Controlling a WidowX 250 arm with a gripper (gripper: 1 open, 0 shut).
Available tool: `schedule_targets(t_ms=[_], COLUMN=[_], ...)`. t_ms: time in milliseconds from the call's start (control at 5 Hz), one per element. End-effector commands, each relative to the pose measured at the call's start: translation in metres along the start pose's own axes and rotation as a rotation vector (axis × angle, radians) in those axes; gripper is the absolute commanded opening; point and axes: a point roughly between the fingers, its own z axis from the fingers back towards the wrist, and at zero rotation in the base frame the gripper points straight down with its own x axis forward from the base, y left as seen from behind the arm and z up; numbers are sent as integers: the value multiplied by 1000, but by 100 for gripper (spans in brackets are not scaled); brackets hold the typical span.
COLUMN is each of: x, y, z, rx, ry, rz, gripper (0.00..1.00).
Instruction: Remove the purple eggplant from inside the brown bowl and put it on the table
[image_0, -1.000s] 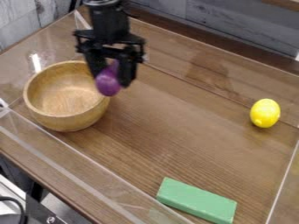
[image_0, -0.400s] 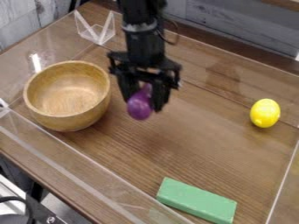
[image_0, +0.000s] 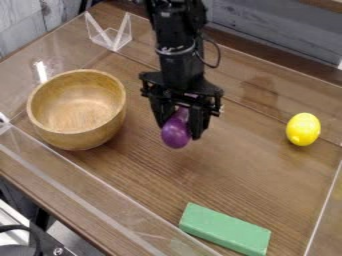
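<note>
Next, my gripper puts the purple eggplant, now upright over the table's middle, down and lets it go on the table (image_0: 182, 145) between the brown bowl and the yellow lemon.
My gripper (image_0: 179, 128) hangs from the black arm over the middle of the table (image_0: 254, 185), shut on the purple eggplant (image_0: 175, 131). The eggplant sits upright between the black fingers, its lower end close to the tabletop; I cannot tell if it touches. The brown bowl (image_0: 76, 108) stands at the left, to the left of the gripper, with nothing showing inside it.
A yellow lemon (image_0: 303, 129) lies at the right. A flat green block (image_0: 226, 229) rests near the front edge. Low clear acrylic walls (image_0: 107, 33) edge the tabletop.
The gripper has carried the eggplant rightward away from the bowl's rim and lower toward the tabletop.
</note>
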Motion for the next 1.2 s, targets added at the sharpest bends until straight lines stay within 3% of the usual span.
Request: schedule_targets(t_ms=[0,1000], x=[18,32], y=[4,17], z=[11,3], rx=[-9,-20], ry=[-77,-120], rz=[3,29], gripper=[0,0])
